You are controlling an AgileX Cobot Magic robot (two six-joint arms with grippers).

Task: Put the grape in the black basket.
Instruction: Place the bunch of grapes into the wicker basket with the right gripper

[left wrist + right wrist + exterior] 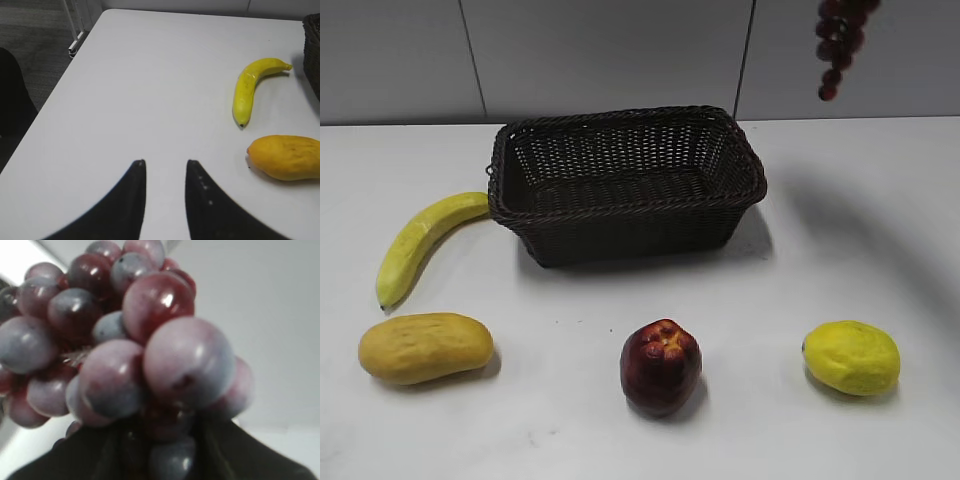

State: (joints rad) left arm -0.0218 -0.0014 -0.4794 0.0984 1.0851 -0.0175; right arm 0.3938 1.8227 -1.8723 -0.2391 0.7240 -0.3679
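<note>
Next, I let go of the grape, now held high up to the right of the black basket, with my right gripper on the middle of the black basket's bottom (620, 181), near the front side of the basket.
The grape (840, 42), a bunch of dark purple-red berries, hangs high in the air at the top right of the exterior view, above and to the right of the black basket (625, 185). It fills the right wrist view (125, 340), where my right gripper (160, 440) is shut on it. The right gripper itself is out of the exterior view. The dark woven basket stands at the back middle of the table and looks empty. My left gripper (165, 165) is open and empty over bare table at the left. The basket's edge shows at that view's right border (314, 50).
A banana (420, 245) lies left of the basket and a yellow-orange mango (425, 347) in front of it; both show in the left wrist view, banana (252, 87), mango (287, 156). A dark red apple (660, 366) and a lemon (851, 357) lie at the front. The table's left edge (55, 95) is close.
</note>
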